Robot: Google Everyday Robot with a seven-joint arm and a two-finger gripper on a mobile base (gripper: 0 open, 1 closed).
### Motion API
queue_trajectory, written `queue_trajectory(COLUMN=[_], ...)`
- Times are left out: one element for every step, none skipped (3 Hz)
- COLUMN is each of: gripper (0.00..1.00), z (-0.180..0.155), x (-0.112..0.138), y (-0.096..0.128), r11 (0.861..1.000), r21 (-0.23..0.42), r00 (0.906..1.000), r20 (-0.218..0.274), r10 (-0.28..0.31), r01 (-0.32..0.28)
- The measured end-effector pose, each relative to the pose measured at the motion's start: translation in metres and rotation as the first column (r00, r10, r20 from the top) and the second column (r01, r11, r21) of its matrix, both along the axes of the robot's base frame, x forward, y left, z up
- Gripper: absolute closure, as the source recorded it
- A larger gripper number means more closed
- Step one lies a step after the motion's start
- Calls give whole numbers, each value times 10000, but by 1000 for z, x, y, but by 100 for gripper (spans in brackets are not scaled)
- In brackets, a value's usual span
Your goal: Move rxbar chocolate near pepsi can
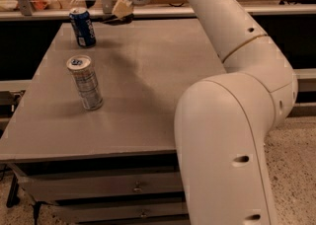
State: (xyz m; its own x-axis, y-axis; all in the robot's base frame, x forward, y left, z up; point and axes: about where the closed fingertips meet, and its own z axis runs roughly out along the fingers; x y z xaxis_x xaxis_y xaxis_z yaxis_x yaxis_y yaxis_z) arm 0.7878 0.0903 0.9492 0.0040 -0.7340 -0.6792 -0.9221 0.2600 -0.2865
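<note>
Next, my gripper lets go of the rxbar chocolate over the grey table (109, 30) beside the pepsi can, near the table's far edge. The bar is held well above the tabletop, close to the can.
The pepsi can (82, 26), dark blue with a silver top, stands upright at the table's far left. My gripper (118, 16) reaches down over the far edge of the table, a short way right of the can. It is shut on the rxbar chocolate (109, 19), a dark flat bar that sticks out to the left from the tan fingertips (121, 8), well above the tabletop. The bar's end is well under a can's width from the pepsi can and does not touch it.
A taller silver-white can (85, 82) stands upright at the table's left middle. The grey table (158, 71) has drawers below its front edge. A metal rail and shelf (207, 9) run behind the table. My big white arm (232, 120) fills the right side.
</note>
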Motion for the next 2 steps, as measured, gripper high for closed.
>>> queue_trajectory(gripper=[100,100], z=[-8,-13], x=[-1,-3], y=[8,13], r11=[9999,9997], r21=[75,100], r00=[9999,9995], r20=[-126,-237], r10=[97,227], r01=[-96,-225])
